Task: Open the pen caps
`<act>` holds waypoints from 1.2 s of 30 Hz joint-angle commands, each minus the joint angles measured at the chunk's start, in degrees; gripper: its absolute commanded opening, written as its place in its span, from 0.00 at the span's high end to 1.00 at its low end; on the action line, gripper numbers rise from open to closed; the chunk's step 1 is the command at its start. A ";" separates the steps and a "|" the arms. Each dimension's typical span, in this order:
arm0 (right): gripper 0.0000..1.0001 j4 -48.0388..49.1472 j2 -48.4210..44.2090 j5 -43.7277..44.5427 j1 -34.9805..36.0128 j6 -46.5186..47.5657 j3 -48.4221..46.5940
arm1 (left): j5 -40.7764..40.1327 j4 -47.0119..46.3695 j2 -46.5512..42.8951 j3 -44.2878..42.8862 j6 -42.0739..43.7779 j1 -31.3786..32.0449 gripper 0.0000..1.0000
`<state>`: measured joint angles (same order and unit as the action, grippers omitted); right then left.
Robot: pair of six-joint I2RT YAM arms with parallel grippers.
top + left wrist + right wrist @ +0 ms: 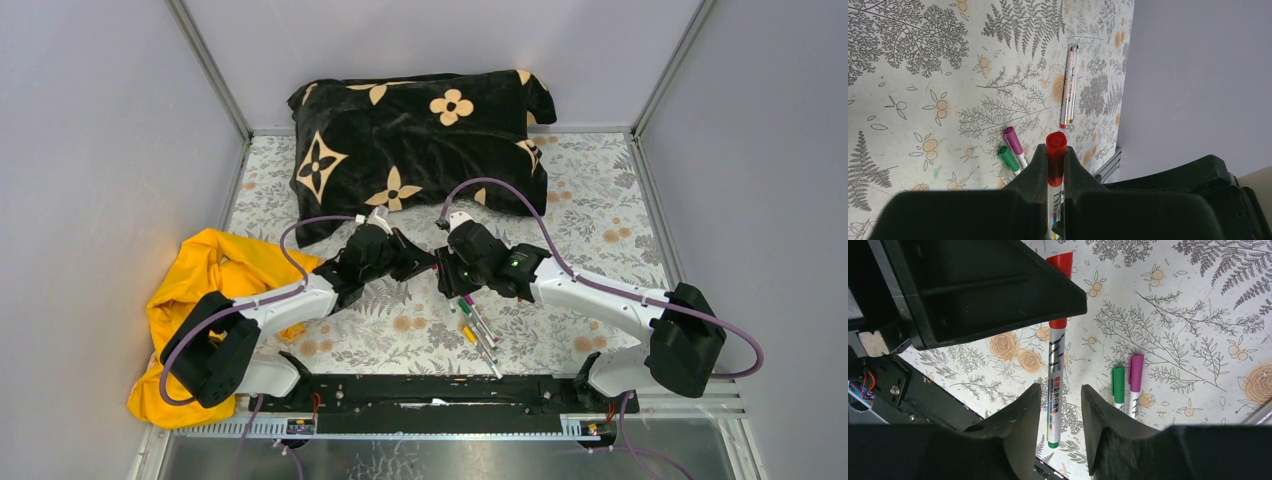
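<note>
My right gripper's open fingers straddle the pen's body well below the red pen cap; I will raise them and close on the silver band (pixel 1056 356) before pulling.
My left gripper (pixel 1055 152) is shut on the red pen cap (pixel 1056 145), with the whitish pen barrel (pixel 1054 385) running on from it. That barrel passes between the fingers of my open right gripper (pixel 1060 397), with a gap on each side. From the right wrist the red pen cap (pixel 1061 262) peeks past the left gripper's black body (pixel 973 285). A green cap (pixel 1118 381) and a magenta cap (pixel 1135 371) sit on pens lying on the table below. In the top view both grippers (pixel 418 260) (pixel 452 278) meet at mid-table.
More pens (pixel 482 338) lie on the floral tablecloth near the front rail, one with a yellow cap (pixel 468 334). Three thin pens (pixel 1069 85) lie side by side farther off. A black flowered pillow (pixel 420 140) lies at the back, a yellow cloth (pixel 215 290) at the left.
</note>
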<state>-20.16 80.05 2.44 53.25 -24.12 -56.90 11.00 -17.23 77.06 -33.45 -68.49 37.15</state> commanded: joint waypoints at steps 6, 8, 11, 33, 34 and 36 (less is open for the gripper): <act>0.58 3.20 0.20 2.32 0.71 1.77 -0.44 | 0.37 0.23 -1.03 -2.10 -0.90 0.23 1.00; 0.58 3.52 0.64 2.39 0.71 1.92 -0.57 | 0.66 -0.09 -1.03 -1.98 -0.94 0.29 1.00; 0.59 3.98 1.25 2.28 0.71 2.24 -0.87 | 1.25 -0.47 -0.86 -1.96 -0.85 0.29 1.00; 0.71 5.13 5.37 1.21 0.71 3.46 -4.35 | 2.60 -1.05 -0.15 -2.88 -0.86 0.29 1.00; 0.73 5.19 5.42 1.17 0.71 3.45 -4.35 | 2.62 -1.05 -0.08 -2.95 -0.86 0.30 1.00; 0.77 5.14 5.53 1.26 0.71 3.44 -4.36 | 2.62 -1.05 0.02 -3.07 -0.86 0.28 1.00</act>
<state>-16.82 85.03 3.33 53.60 -21.65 -58.65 12.64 -16.75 77.08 -34.06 -68.90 37.15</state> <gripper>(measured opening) 0.258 0.099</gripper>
